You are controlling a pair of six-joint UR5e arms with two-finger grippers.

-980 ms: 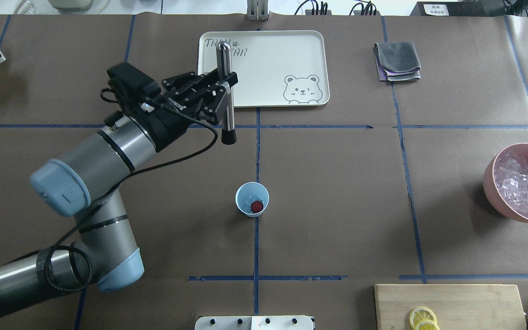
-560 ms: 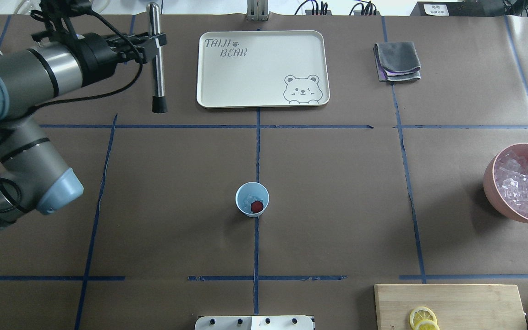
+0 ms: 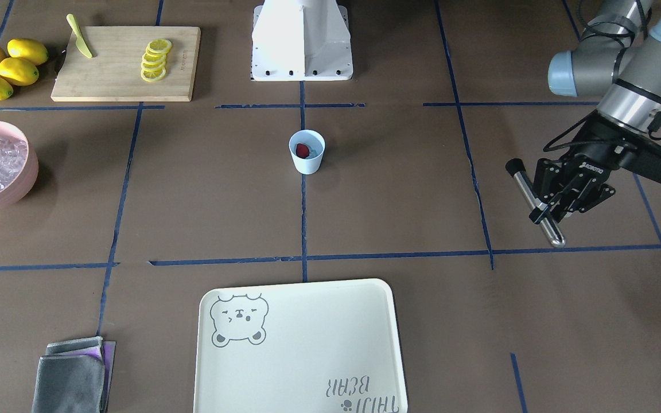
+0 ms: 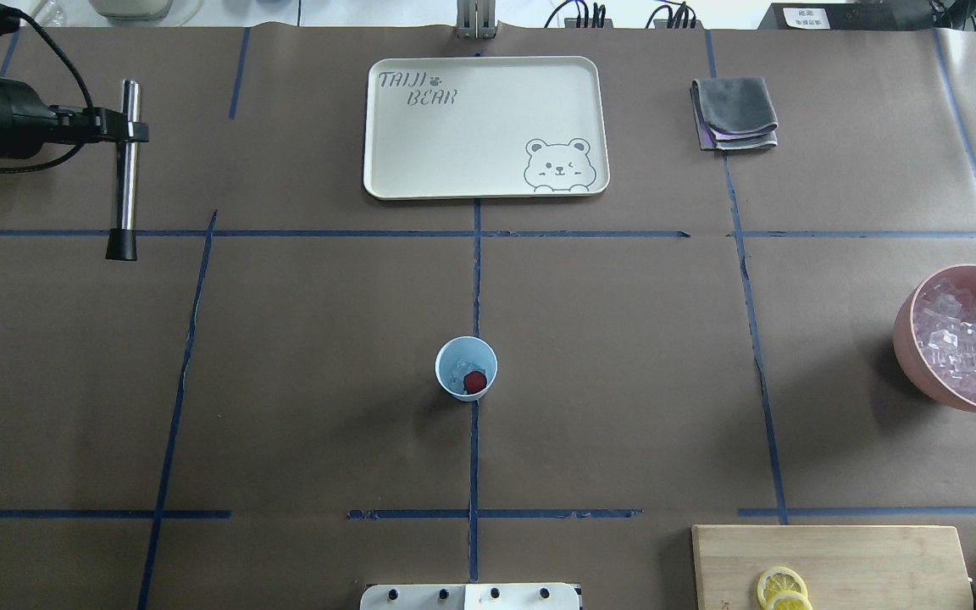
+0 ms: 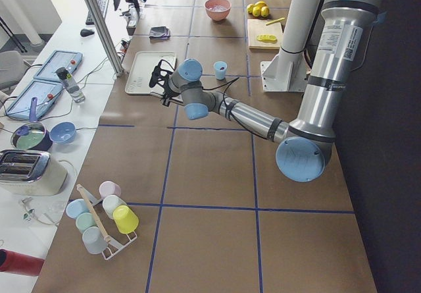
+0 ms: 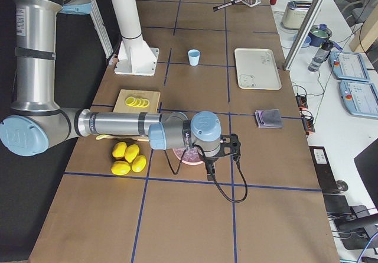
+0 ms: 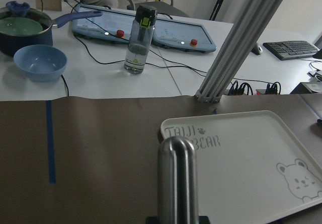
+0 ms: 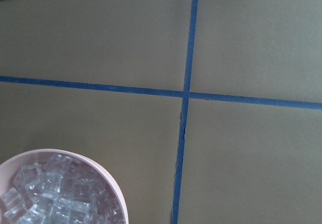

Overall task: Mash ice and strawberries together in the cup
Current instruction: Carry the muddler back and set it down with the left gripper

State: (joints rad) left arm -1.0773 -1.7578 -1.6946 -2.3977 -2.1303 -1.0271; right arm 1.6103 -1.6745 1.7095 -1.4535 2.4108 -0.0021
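Observation:
The robot's left gripper will release the steel muddler on the table [image 3: 625, 182], beside the blue tape line that runs under the robot's arm.
The pale-blue cup [image 4: 452, 353] stands upright at the table's middle, also in the front view [image 3: 307, 163]. Inside it lie a dark-red strawberry [image 4: 474, 381] and clear ice cubes [image 4: 457, 370]. My left gripper [image 4: 126, 131] is far to the left of the cup, shut on a steel muddler [image 4: 124, 182] with a black tip, held above the table. The front view shows the gripper [image 3: 543, 213] clamping the muddler [image 3: 523, 180] mid-shaft. The muddler's handle [image 7: 177, 178] shows at the bottom middle of the left wrist view. My right gripper [image 6: 227, 148] hovers by the pink bowl, wide open.
A cream bear tray [image 4: 485, 127] lies at the back middle, with a folded grey cloth [image 4: 734, 113] to its right. A pink bowl [image 4: 907, 360] of ice sits at the right edge. A cutting board [image 4: 861, 559] holds lemon slices, with whole lemons [image 3: 3, 69] beside it.
My left arm has swung from beside the tray to the table's far left, carrying the muddler with it. The cup and its contents have not moved.

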